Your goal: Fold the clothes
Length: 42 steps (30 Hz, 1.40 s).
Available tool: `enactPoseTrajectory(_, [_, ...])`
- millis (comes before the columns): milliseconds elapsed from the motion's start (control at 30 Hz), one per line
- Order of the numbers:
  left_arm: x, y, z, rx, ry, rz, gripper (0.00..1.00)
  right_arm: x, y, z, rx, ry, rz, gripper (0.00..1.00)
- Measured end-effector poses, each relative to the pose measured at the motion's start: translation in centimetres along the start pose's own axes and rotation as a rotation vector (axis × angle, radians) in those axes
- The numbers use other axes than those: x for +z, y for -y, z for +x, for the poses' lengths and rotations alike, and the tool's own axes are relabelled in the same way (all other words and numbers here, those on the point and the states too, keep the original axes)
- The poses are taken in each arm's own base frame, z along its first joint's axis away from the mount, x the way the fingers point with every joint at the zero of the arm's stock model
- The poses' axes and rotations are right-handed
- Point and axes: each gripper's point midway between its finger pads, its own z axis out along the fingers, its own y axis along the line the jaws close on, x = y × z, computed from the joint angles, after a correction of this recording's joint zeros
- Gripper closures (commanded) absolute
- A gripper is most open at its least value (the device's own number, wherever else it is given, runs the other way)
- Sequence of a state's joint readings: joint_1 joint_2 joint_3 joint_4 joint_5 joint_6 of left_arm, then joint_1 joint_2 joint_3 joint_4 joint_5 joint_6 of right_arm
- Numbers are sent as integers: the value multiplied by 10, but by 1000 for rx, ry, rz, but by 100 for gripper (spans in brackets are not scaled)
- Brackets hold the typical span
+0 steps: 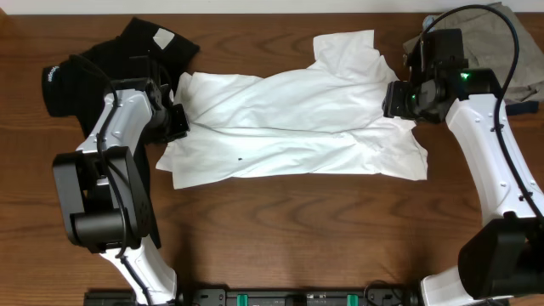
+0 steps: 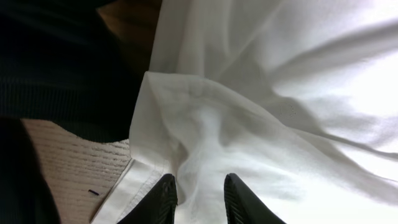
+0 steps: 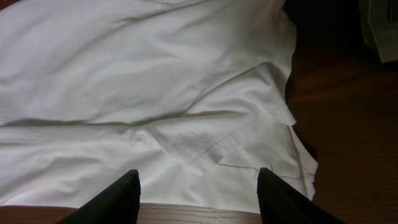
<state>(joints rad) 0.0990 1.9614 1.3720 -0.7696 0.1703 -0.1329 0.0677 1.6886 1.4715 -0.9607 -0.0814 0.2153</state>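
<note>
The white T-shirt's end is bunched up next to the black shirt, so next my left gripper pinches the white T-shirt's loose fold [image 2: 194,180] and pulls it straight toward the black shirt.
The white T-shirt [image 1: 289,119] lies crumpled across the middle of the table, one sleeve [image 1: 344,47] pointing to the far side. The black shirt [image 1: 89,76] is bunched at the far left, partly under my left arm. My left gripper [image 1: 178,121] sits at the white shirt's left edge. In the left wrist view its jaws [image 2: 200,193] stand a little apart, with a soft ridge of white T-shirt [image 2: 280,93] lying loose between them. My right gripper [image 1: 393,99] hovers at the shirt's right edge. In the right wrist view, the right gripper [image 3: 198,186] is wide open above the hem [image 3: 211,152], holding nothing.
A khaki-and-navy stack [image 1: 510,34] of garments sits at the far right corner behind my right arm, and the stack [image 3: 380,31] also shows in the right wrist view. Bare brown table [image 1: 297,229] runs along the near side in front of the shirt.
</note>
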Motion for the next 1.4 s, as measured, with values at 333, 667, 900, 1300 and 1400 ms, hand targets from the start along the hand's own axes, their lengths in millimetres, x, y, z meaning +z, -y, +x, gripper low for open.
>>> enactPoseTrajectory(333, [0,-1,2,2,-7,-8,77,0,0,0,0,-2,0,41])
enactPoseTrajectory(667, [1,-4,-5,5,23,-23,91,0,0,1,0,-3,1,42])
enactPoseTrajectory(900, [1,-4,-5,5,24,-24,85,0,0,1,-1,-3,1,41])
enactPoseTrajectory(1300, [2,-5,-3,4,19,-25,83,0,0,1,-8,-3,1,42])
enactPoseTrajectory(1400, [2,-5,-3,4,19,-25,83,0,0,1,-8,-3,1,41])
